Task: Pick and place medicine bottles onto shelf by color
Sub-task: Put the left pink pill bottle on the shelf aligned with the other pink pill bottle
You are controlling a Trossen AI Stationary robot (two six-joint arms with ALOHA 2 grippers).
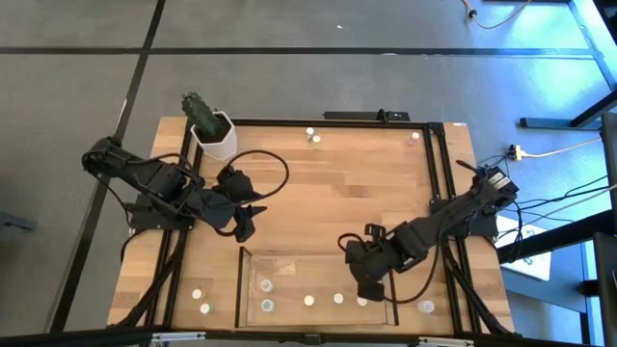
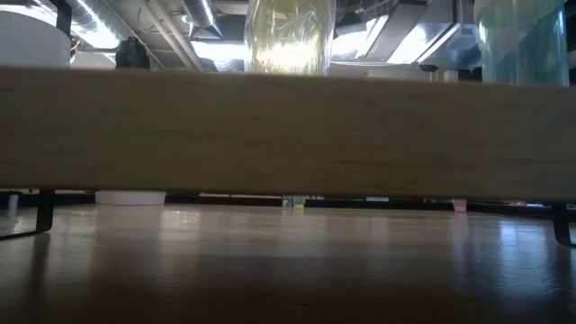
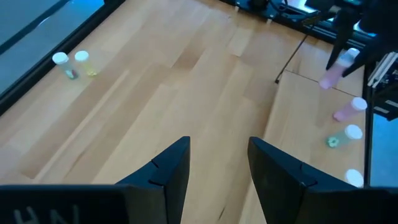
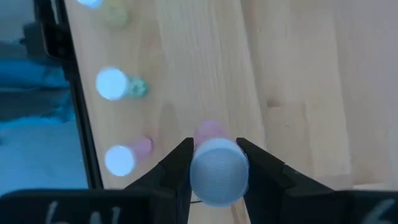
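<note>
The robot's right gripper needs to release its pink bottle on the shelf's top just behind the standing pink bottle (image 1: 363,281) (image 4: 200,149).
The shelf (image 1: 289,265), a raised wooden board on black metal legs, lies at the table's near edge. Several medicine bottles stand in a row along its near wall, among them a pink one (image 4: 121,158) and a green one (image 4: 115,84). My right gripper (image 1: 371,286) hangs over the shelf's right end, shut on a pink bottle with a white cap (image 4: 216,171). My left gripper (image 1: 253,217) is open over bare table left of centre, with nothing between its fingers (image 3: 168,168). Two bottles (image 1: 312,136) and a pinkish one (image 1: 415,136) stand at the far edge. My right gripper pinches the pink bottle just under its white cap (image 4: 216,155), one finger on each side. The fingers come from above, pointing steeply down. The bottle's pink body (image 3: 331,76) hangs below the fingers, slightly tilted, and seems clear of the shelf floor.
A white hexagonal pot with a cactus (image 1: 212,130) stands at the far left corner. Two bottles (image 1: 201,300) stand left of the shelf and one (image 1: 427,306) to its right. A black metal frame (image 1: 439,193) borders the tabletop. The wood in the middle (image 1: 337,193) is bare.
</note>
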